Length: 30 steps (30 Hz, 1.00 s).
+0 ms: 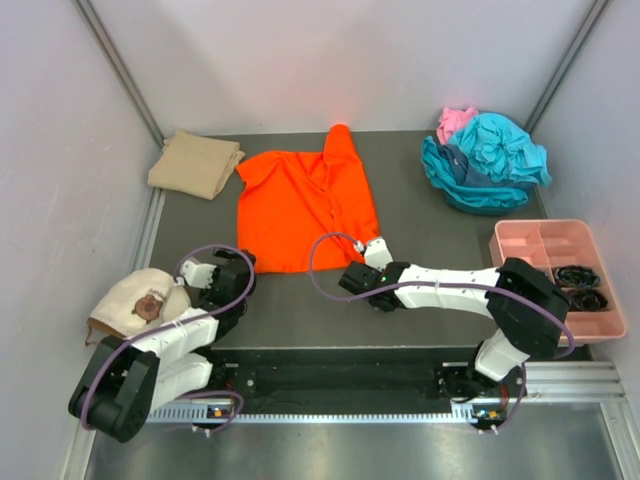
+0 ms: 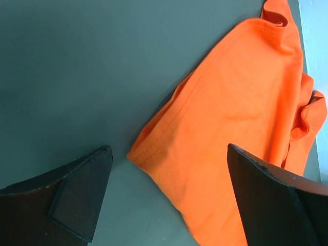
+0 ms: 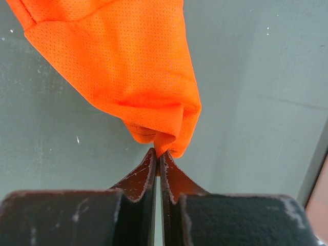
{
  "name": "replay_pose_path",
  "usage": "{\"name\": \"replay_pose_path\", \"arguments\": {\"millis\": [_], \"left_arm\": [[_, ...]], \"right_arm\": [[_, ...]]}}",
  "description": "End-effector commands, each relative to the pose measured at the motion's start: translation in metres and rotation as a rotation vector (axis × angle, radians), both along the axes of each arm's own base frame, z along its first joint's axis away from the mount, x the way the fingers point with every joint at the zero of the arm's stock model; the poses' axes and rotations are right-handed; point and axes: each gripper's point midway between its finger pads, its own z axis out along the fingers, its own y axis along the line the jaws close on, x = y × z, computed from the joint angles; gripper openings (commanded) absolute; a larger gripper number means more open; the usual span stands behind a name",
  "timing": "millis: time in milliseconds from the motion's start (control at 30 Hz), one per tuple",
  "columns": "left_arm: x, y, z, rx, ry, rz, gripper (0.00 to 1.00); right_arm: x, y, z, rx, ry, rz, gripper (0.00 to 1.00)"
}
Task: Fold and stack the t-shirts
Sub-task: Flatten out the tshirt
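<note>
The orange t-shirt is rumpled along its middle, so the left gripper needs to pinch its free near corner (image 2: 147, 154) and lift it together with my right gripper before folding.
A bright orange t-shirt (image 1: 305, 200) lies spread on the dark table (image 1: 420, 215), one sleeve pointing to the back. My right gripper (image 1: 377, 248) (image 3: 158, 154) is shut on the orange t-shirt's (image 3: 123, 61) near right corner, which is bunched at the fingertips. My left gripper (image 1: 240, 265) (image 2: 168, 148) hangs open just over the orange t-shirt's (image 2: 241, 102) near left corner and touches nothing. A folded tan t-shirt (image 1: 195, 163) rests at the back left. Crumpled teal t-shirts (image 1: 490, 160) with a pink one (image 1: 455, 122) are piled at the back right.
A pink plastic compartment tray (image 1: 520, 238) with dark items in it stands at the right edge. A cream round cap-like thing (image 1: 130, 300) lies at the left, beside the left arm. Pale walls close in the table at the back and sides.
</note>
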Motion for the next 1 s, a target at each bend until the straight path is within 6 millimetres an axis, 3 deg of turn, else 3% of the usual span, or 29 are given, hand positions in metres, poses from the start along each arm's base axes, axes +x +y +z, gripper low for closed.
{"name": "replay_pose_path", "arguments": {"millis": [0, 200, 300, 333, 467, 767, 967], "left_arm": [[-0.0099, 0.0053, -0.022, 0.03, 0.096, 0.007, 0.99], [-0.0104, -0.0021, -0.026, 0.021, 0.118, -0.035, 0.99], [-0.0126, 0.0008, -0.0303, 0.034, 0.138, -0.024, 0.87], [-0.013, 0.0009, -0.0309, 0.034, 0.14, -0.023, 0.77], [-0.0111, 0.0004, -0.0309, 0.044, 0.149, -0.029, 0.57], [-0.0044, -0.003, -0.0303, 0.056, 0.169, -0.04, 0.36], [-0.0057, -0.0018, -0.0311, 0.063, 0.181, -0.04, 0.05]], "right_arm": [[0.0094, 0.0104, 0.0132, 0.037, -0.036, -0.008, 0.0], [0.0091, 0.0109, 0.0121, 0.038, -0.032, -0.009, 0.0], [0.0099, 0.0109, 0.0111, 0.034, -0.031, -0.011, 0.0], [0.01, 0.0123, 0.0121, 0.038, -0.032, -0.01, 0.0], [0.0095, 0.0122, 0.0115, 0.04, -0.031, -0.011, 0.0], [0.0102, 0.0138, 0.0107, 0.04, -0.029, -0.011, 0.0], [0.0106, 0.0134, 0.0103, 0.036, -0.031, -0.008, 0.0]]}}
